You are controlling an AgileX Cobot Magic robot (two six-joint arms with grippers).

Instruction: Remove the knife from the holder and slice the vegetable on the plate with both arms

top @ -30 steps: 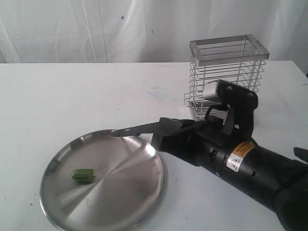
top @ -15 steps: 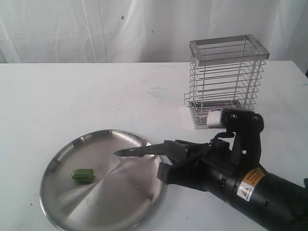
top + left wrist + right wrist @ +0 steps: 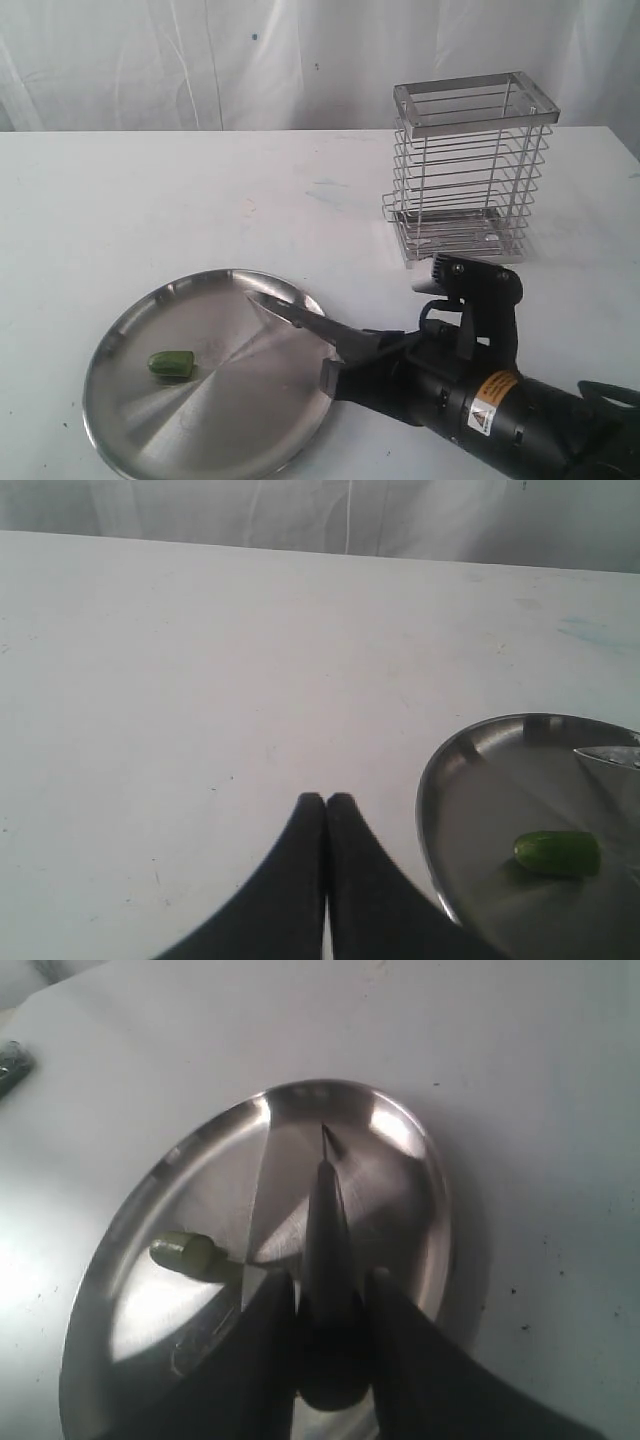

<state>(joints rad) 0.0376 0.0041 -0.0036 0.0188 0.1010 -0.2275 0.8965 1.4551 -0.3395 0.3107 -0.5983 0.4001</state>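
My right gripper is going to put the knife down on the bare side of the steel plate (image 3: 290,358) (image 3: 353,1255), with the knife's handle over the plate's rim.
The green vegetable (image 3: 171,364) lies on the left part of the steel plate (image 3: 230,420). My right gripper (image 3: 368,348) hangs at the plate's right rim, shut on the black handle of the knife (image 3: 295,315). The blade slants over the plate with its tip near the far rim, well right of the vegetable. In the right wrist view the knife (image 3: 325,1210) runs out from between the fingers of the right gripper (image 3: 330,1285) over the plate (image 3: 200,1180), with the vegetable (image 3: 185,1252) off to one side. My left gripper (image 3: 326,800) is shut and empty over bare table, beside the plate (image 3: 430,780) and the vegetable (image 3: 557,853).
The wire holder (image 3: 470,170) stands empty at the back right of the white table (image 3: 150,200), behind the right arm. A white curtain hangs behind the table. The left arm does not show in the exterior view.
The right arm has drawn away from the holder toward the table's near edge. The knife has dropped lower and its blade has swung, so the tip now points at the plate's far rim.
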